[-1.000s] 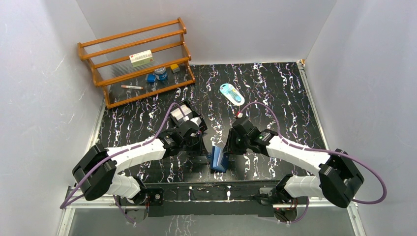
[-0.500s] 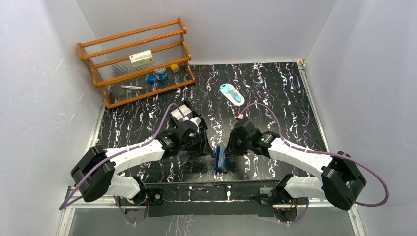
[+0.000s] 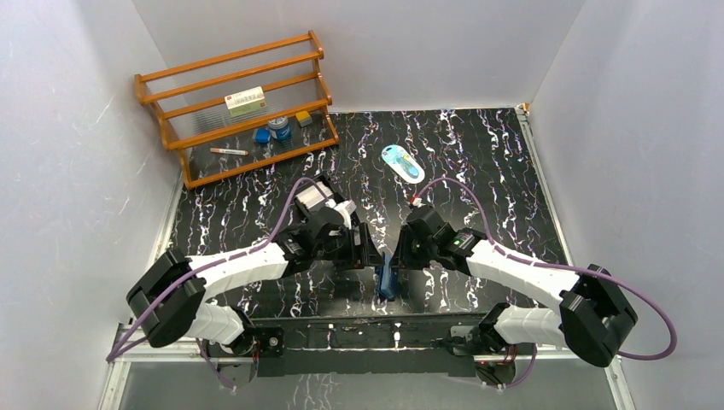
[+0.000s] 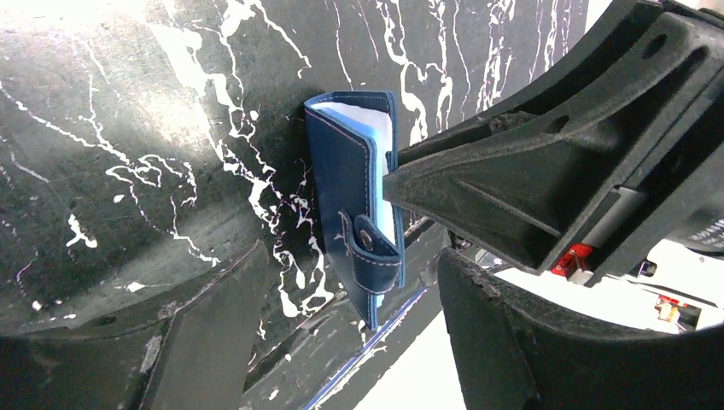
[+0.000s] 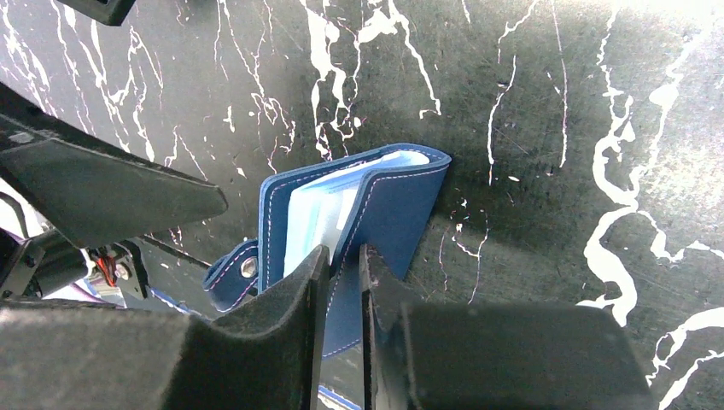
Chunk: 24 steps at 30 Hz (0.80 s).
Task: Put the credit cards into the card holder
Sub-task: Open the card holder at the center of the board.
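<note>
My left gripper needs to take the cover with the snap strap [image 4: 343, 224] and spread the card holder open, as the holder stands nearly shut in my right gripper.
The card holder [image 3: 387, 275] is a navy-blue wallet standing on edge on the black marbled table, between the two arms. It is partly folded, with pale blue pockets [image 5: 320, 213] showing inside. My right gripper [image 5: 343, 272] is shut on one navy cover [image 5: 397, 213]. My left gripper [image 4: 350, 256] stands open, and the snap strap [image 4: 369, 248] shows between its fingertips without touching them. In the top view the left gripper [image 3: 369, 254] and the right gripper [image 3: 395, 260] flank the wallet. No credit cards show plainly. The pale pieces in the black tray [image 3: 318, 199] cannot be identified.
A wooden rack [image 3: 235, 102] stands at the back left, holding a white-and-red box [image 3: 245, 102] and small blue items. A pale blue oval packet [image 3: 402, 162] lies at mid-back. The table's metal front rail [image 3: 376, 329] runs just in front of the wallet.
My left gripper went from shut to open and let go of the card holder. The wallet folded narrower and shifted slightly right. The right jaws closed tighter on its cover.
</note>
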Tool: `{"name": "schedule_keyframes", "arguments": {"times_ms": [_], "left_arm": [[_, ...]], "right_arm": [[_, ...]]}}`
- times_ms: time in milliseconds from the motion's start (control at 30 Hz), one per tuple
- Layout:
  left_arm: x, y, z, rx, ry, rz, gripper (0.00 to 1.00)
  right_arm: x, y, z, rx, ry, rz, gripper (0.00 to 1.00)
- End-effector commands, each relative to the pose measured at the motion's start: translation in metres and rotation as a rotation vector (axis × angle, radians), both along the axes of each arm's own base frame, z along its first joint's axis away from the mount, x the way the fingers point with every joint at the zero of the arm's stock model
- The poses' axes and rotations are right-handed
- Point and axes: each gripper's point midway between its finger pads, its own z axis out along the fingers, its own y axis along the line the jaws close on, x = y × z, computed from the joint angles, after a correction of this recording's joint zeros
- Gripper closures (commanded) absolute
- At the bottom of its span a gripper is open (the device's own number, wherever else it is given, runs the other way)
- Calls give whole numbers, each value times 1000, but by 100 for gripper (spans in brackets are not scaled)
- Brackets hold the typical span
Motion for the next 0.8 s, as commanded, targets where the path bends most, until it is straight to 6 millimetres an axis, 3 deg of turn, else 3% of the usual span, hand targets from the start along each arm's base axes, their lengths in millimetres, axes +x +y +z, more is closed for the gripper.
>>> {"name": "schedule_keyframes", "arguments": {"times_ms": [0,267,433,600,767], "left_arm": [[5,-17,15,-41,-39,-63,28],[10,-19,-12,44,-18,-88,30],[11,-19,-21,71,-12,-103,40],[10,-16,-26,81,-8,-101,54],[9,-15,-26,80,-15,-106,75]], "right_arm": [[-1,-5,-6,-32,-6,14,75],[1,0,-2,-17,-11,27,75],[1,-2,-3,-27,-9,26,76],[2,-6,-6,-48,-13,20,76],[1,-11,-13,-74,-13,13,73]]}}
